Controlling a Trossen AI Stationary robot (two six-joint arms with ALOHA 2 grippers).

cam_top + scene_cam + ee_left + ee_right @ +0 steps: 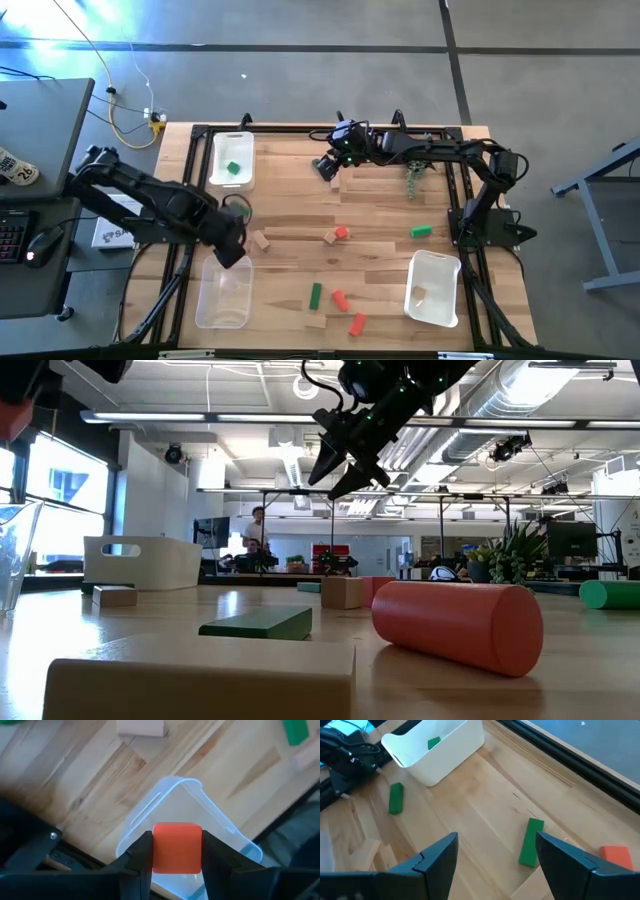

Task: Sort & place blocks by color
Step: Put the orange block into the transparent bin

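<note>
Next, my left gripper lets go of the red block inside the far end of the clear tray [226,268] [167,832], where I need to let it go.
My left gripper [232,252] is at the near left, shut on a red block [176,847]. It hangs above a corner of the clear tray [185,795], which shows in the high view as the clear tray [222,292]. My right gripper [325,168] hangs open high over the far middle of the table, also seen as the right gripper [340,460]. It holds nothing. Past its fingers two green bars [531,841] [395,797] and a red block [616,856] lie flat on the wood. Loose red, green and tan blocks [340,300] lie across the table's near half. My left gripper pinches the red block by two opposite sides [156,850] between its two fingers. The fingers come from above and point down. The block is lifted clear and hangs over the clear tray's corner, its square face toward the wrist camera.
A white tray [232,160] at the far left holds a green block [434,742]. Another white tray [433,288] at the near right holds a tan block. A small plant [413,180] stands at the far right. A tan block [140,727] lies beside the clear tray.
</note>
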